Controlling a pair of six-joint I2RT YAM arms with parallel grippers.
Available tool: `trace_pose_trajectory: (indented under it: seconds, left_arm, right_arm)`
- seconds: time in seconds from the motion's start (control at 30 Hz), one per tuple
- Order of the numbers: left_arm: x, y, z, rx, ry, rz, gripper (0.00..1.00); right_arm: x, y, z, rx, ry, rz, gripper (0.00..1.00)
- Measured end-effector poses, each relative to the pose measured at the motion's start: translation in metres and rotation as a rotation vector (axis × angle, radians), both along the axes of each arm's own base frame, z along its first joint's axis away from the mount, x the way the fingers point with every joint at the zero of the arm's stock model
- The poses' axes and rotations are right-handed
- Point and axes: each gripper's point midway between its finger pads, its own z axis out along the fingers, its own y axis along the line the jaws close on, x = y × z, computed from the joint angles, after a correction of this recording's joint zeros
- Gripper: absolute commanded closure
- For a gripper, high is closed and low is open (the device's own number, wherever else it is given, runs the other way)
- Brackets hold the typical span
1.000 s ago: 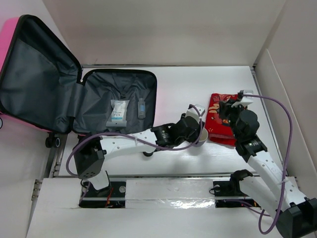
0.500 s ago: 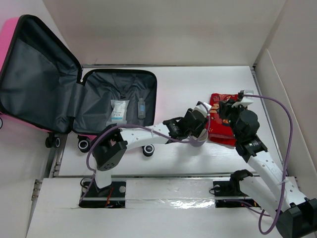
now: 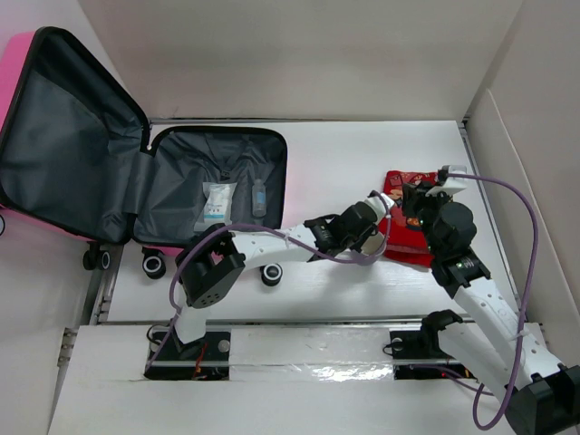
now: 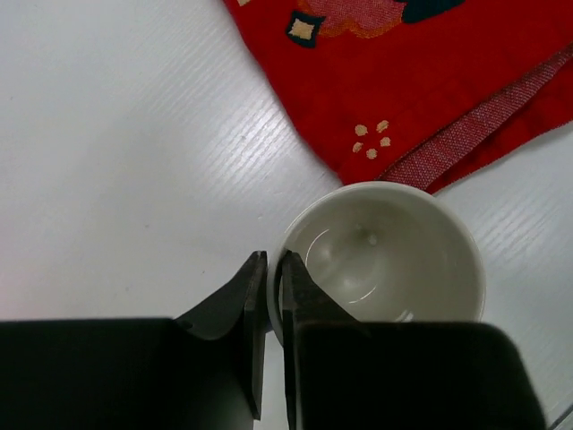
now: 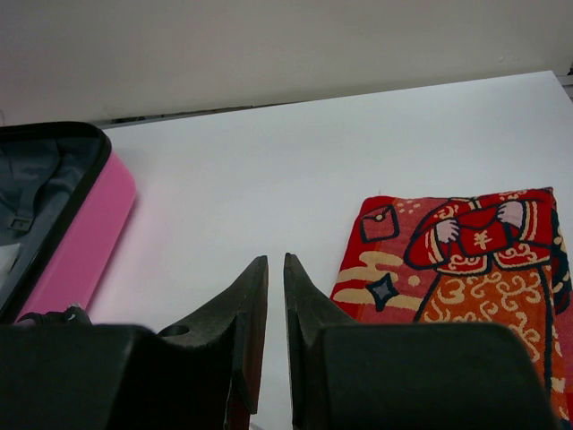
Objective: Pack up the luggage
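Observation:
I need to release the white cup from my left gripper in the luggage (image 3: 201, 169), beside the white packet's far corner nearest the lid.
The pink luggage (image 3: 181, 172) lies open at the left, its dark grey lining up and its lid (image 3: 63, 145) raised; its pink side shows in the right wrist view (image 5: 81, 233). My left gripper (image 3: 367, 222) is shut on the rim of a white cup (image 4: 385, 260), one finger inside and one outside (image 4: 273, 260). The cup is at the edge of a red patterned cloth (image 4: 403, 81). In the top view my left wrist hides part of the cup. My right gripper (image 5: 276, 262) is slightly open and empty, above the cloth (image 5: 457, 260).
A white packet (image 3: 216, 207) and a small clear bottle (image 3: 259, 197) lie in the luggage's lower half. Black wheels (image 3: 154, 265) stick out at its near edge. White walls stand behind and at the right (image 3: 507, 154).
My left arm has come down and shut its gripper on the cup, at the left edge of the red cloth. The right arm has hardly moved.

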Motion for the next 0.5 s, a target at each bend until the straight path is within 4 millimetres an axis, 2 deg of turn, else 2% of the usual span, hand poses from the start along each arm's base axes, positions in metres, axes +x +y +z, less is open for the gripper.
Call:
trace_pose_trajectory:
  seconds: [0.2, 0.3, 0.4, 0.5]
  left_arm:
    - [0.005, -0.001, 0.002, -0.012, -0.016, 0.013, 1.0]
    - [0.011, 0.008, 0.007, -0.014, -0.023, 0.04, 1.0]
    - [0.028, 0.038, 0.022, -0.014, -0.038, 0.114, 1.0]
    - [0.058, 0.08, 0.058, -0.06, -0.067, 0.242, 1.0]
  right_arm:
    - [-0.001, -0.002, 0.001, 0.0, -0.001, -0.008, 0.81]
    - [-0.002, -0.002, 0.003, 0.003, -0.01, -0.01, 0.81]
    - [-0.003, -0.003, 0.006, 0.005, -0.017, -0.012, 0.81]
    - [-0.004, -0.003, 0.007, 0.007, -0.022, -0.012, 0.81]
